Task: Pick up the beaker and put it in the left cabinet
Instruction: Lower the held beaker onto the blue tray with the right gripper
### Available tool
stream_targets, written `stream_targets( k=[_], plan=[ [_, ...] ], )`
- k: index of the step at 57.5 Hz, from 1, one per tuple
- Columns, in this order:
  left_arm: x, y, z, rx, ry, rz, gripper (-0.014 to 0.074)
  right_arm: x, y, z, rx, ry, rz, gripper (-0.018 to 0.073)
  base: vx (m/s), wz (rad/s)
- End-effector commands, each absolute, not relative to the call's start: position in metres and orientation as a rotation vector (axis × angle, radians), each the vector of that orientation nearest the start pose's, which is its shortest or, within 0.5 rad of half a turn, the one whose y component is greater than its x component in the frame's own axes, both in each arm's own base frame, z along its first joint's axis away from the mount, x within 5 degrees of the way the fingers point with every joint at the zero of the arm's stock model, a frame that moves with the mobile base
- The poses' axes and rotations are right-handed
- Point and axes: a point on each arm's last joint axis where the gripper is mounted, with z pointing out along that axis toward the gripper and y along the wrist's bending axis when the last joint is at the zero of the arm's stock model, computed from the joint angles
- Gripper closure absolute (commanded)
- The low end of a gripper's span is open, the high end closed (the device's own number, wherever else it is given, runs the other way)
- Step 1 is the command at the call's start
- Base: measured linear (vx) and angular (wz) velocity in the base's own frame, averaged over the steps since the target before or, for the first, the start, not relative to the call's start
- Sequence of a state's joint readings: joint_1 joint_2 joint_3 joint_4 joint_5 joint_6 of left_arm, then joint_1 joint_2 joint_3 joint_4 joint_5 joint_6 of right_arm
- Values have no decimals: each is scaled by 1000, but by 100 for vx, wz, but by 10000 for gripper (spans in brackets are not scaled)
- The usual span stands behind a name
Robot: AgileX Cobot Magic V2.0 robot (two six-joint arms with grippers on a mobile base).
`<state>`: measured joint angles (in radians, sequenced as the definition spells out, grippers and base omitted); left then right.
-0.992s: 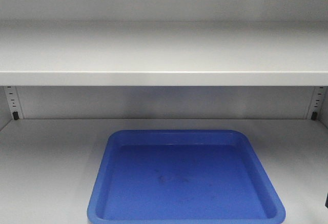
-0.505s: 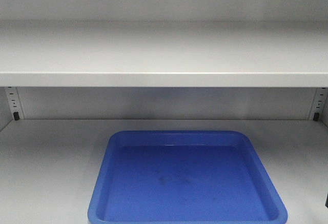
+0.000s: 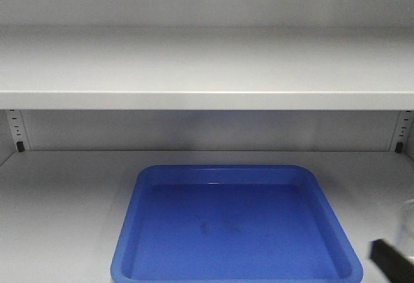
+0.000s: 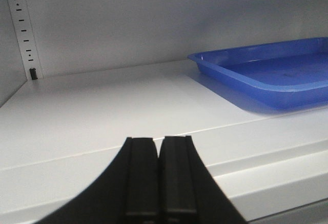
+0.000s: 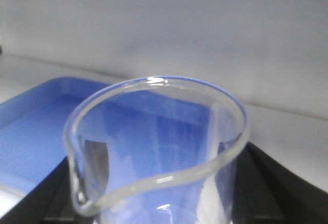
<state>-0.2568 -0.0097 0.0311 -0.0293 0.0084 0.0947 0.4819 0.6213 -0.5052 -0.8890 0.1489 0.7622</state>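
Observation:
My right gripper is going to set the beaker down upright in the middle of the blue tray (image 3: 237, 235).
The beaker (image 5: 154, 147) is a clear glass cylinder with a pouring lip, and it fills the right wrist view. My right gripper (image 5: 159, 208) is shut on it, with a black finger (image 5: 271, 183) on each side. In the front view the beaker (image 3: 407, 221) shows faintly at the lower right edge above one black finger (image 3: 390, 261). It is held over the lower floor (image 3: 58, 218) of the left cabinet, under the wide shelf board (image 3: 207, 69). My left gripper (image 4: 159, 141) is shut on nothing, low over the cabinet floor's front edge.
A blue tray (image 3: 129, 231) lies on the cabinet floor, centre to right, just left of the beaker; the blue tray (image 4: 246, 80) also shows in the left wrist view. Slotted strips (image 3: 16, 127) run up both back corners. The slotted strip (image 4: 23, 29) stands ahead of my left gripper.
My right gripper with the beaker has come into the front view at the lower right corner. The left gripper and the tray have not visibly moved.

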Motion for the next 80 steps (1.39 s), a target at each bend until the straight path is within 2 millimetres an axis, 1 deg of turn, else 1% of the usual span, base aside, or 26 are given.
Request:
stream_targets(
  k=[1, 5, 12, 16, 19, 25, 29, 33, 39, 50, 63, 72, 80],
  plan=[
    [54, -14, 205, 223, 1413, -168, 595, 143, 77, 331, -565, 1564, 243, 562, 0, 0],
    [54, -14, 205, 223, 1413, -168, 595, 163, 93, 330, -608, 1586, 293, 562, 0, 0],
    [54, -14, 205, 223, 1413, -168, 595, 202, 117, 329, -622, 1640, 352, 562, 0, 0],
    [54, -14, 205, 223, 1413, -168, 595, 226, 133, 328, -646, 1651, 376, 562, 0, 0],
    [54, -14, 205, 223, 1413, -168, 595, 247, 143, 323, -660, 1661, 399, 562, 0, 0],
    [54, -14, 205, 223, 1413, -168, 595, 281, 152, 310, -605, 1642, 552, 562, 0, 0],
    [54, -14, 205, 223, 1413, -168, 595, 298, 153, 300, -579, 1607, 630, 562, 0, 0],
    [54, -14, 205, 223, 1413, -168, 595, 310, 153, 290, -555, 1592, 679, 562, 0, 0],
    [54, -14, 205, 223, 1413, -168, 595, 320, 156, 283, -582, 1590, 645, 562, 0, 0],
    [54, -14, 205, 223, 1413, -168, 595, 322, 158, 277, -705, 1541, 527, 560, 0, 0],
    [54, -14, 205, 223, 1413, -168, 595, 329, 159, 264, -673, 1580, 542, 546, 0, 0],
    [54, -14, 205, 223, 1413, -168, 595, 328, 162, 264, -676, 1546, 585, 489, 0, 0],
    [54, -14, 205, 223, 1413, -168, 595, 328, 162, 264, -676, 1540, 590, 396, 0, 0]
  ],
)
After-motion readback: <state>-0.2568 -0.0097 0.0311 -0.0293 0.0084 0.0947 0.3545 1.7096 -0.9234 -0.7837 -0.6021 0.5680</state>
